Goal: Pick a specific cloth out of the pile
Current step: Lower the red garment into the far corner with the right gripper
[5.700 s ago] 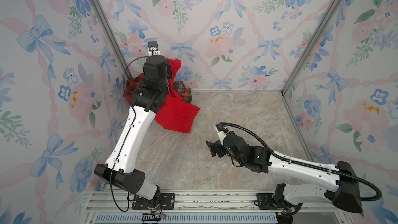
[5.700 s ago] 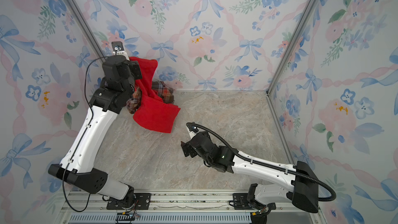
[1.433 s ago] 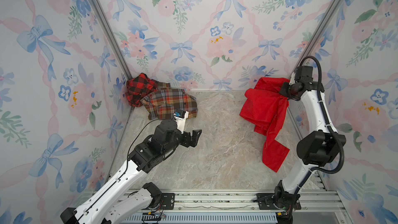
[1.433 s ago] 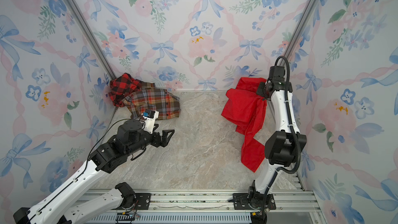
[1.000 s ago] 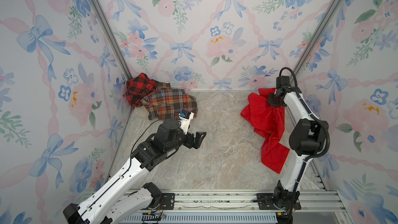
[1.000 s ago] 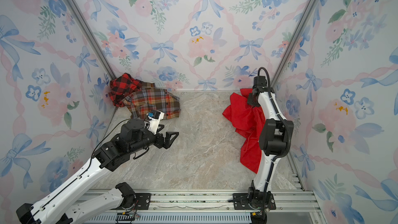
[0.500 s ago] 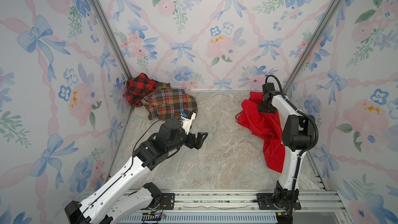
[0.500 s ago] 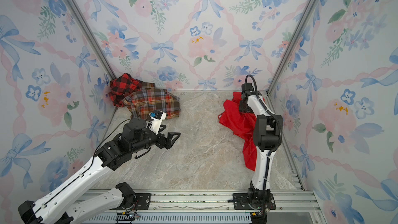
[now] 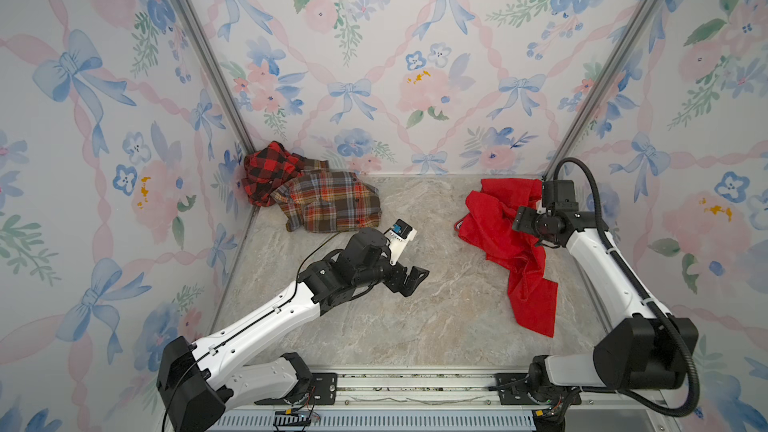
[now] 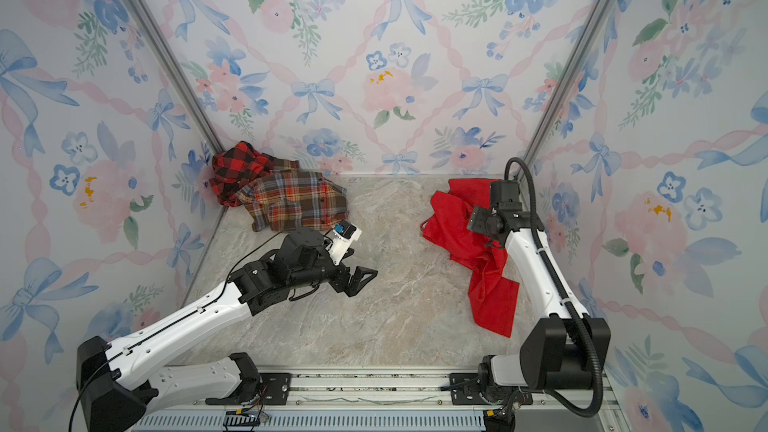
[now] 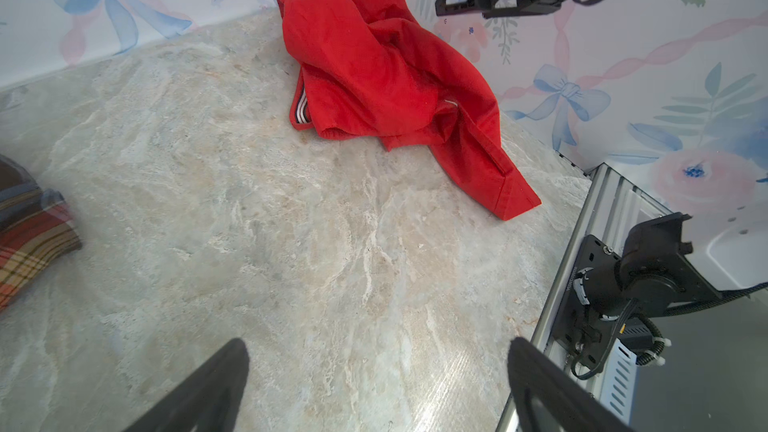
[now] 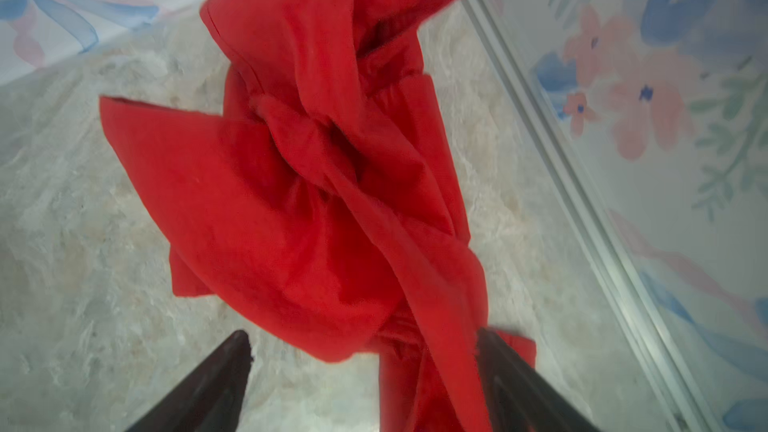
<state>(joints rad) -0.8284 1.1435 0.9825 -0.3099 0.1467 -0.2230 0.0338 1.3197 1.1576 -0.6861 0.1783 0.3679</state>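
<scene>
The red cloth has a trailing tail (image 9: 534,304), and my right gripper should go there next and close near its loose end by the front rail.
The cloth (image 9: 498,226) (image 10: 457,228), plain bright red, lies crumpled on the marble floor at the right, with a tail trailing toward the front. Its white-striped edge (image 11: 301,108) shows in the left wrist view. My right gripper (image 12: 361,338) (image 9: 525,220) hovers just over the cloth (image 12: 291,201) with its jaws wide apart, open; a red fold runs beside one finger. The pile (image 9: 316,199) (image 10: 282,197) sits in the back left corner: a red-and-black checked cloth (image 9: 270,168) and a plaid shirt (image 9: 334,205). My left gripper (image 9: 415,278) (image 11: 376,351) is open and empty over the mid floor.
Floral walls close in the floor on three sides, with metal corner posts (image 9: 582,118). An aluminium rail (image 9: 415,384) with both arm bases runs along the front. The right arm's base (image 11: 648,284) shows in the left wrist view. Bare marble floor (image 9: 436,317) separates the pile from the cloth.
My right arm brought the hanging red cloth down to the floor and its jaws opened, letting the cloth go. The left arm has moved right over the mid floor and kept its jaws open.
</scene>
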